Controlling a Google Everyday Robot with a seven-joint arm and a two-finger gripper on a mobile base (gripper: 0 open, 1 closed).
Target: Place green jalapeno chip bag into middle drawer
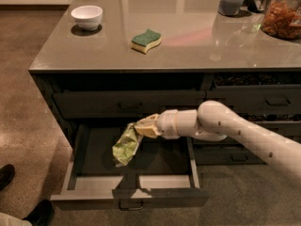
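The robot's gripper will release the green jalapeno chip bag on the middle drawer's bottom, behind the small bar handle (122, 167).
The green jalapeno chip bag (125, 145) is a crinkled yellow-green foil bag that hangs from my gripper (141, 126). The gripper is shut on the bag's top edge. The white arm reaches in from the right. The middle drawer (129, 197) is pulled open at the front of the cabinet, with a small bar handle at its centre. The bag hangs inside the drawer's opening, over its left-centre part, with its lower end close to the drawer floor.
A green-and-yellow sponge (146, 40) and a white bowl (87, 17) sit on the counter top (188, 46). Jars (282, 13) stand at the back right. The closed top drawer (127, 104) is just above the arm. Dark shoes (7, 175) show at the lower left.
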